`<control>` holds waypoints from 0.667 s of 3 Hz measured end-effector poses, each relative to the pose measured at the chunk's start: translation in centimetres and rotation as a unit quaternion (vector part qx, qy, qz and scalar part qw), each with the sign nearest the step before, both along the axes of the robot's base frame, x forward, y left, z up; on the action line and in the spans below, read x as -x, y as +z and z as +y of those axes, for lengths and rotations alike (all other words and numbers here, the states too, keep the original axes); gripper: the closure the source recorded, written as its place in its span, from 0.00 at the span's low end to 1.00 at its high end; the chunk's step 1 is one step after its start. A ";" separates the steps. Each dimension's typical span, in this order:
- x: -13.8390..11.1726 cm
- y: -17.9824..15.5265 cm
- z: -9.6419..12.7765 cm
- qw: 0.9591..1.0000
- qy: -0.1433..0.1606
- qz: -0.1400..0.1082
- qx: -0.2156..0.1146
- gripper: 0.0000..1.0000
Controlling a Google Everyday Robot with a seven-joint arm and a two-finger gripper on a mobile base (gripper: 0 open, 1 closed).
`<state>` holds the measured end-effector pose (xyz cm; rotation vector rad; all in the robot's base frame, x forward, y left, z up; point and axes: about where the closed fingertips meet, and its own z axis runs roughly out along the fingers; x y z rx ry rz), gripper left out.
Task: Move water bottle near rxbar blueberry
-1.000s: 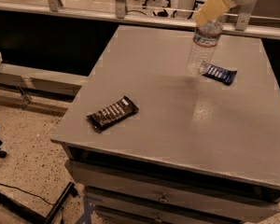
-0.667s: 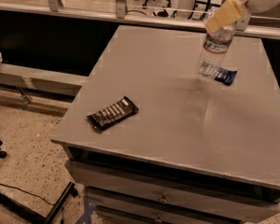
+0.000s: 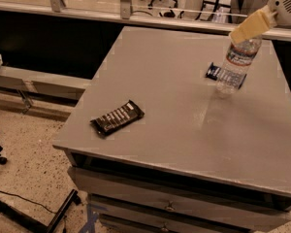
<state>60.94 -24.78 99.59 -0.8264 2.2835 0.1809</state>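
Next, I let go of the water bottle on the grey table [image 3: 233,98], in front of the rxbar blueberry. The bottle now hangs tilted over the table.
The water bottle [image 3: 235,64] is clear and ribbed with a white-blue-red label band. It hangs tilted over the far right of the grey table [image 3: 184,110], its base just above or at the surface. My gripper [image 3: 250,29], with cream-coloured fingers, is shut on the bottle's top, and the cap is hidden by it. The rxbar blueberry [image 3: 214,72], in a dark blue wrapper with white lettering, lies flat right behind the bottle's lower part, partly covered by it.
A black-wrapped bar with white lettering [image 3: 117,118] lies near the table's front left. The table has drawers [image 3: 169,208] below its front edge. A railing and glass partition [image 3: 121,4] run behind the table. A bench [image 3: 34,79] stands at left.
The gripper has carried the bottle slightly right and down. The bottle now overlaps the blue bar and sits lower over the table. The view has not shifted.
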 end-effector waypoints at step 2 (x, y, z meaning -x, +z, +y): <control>0.4 -0.9 -1.1 1.000 -0.008 0.010 -0.002 1.00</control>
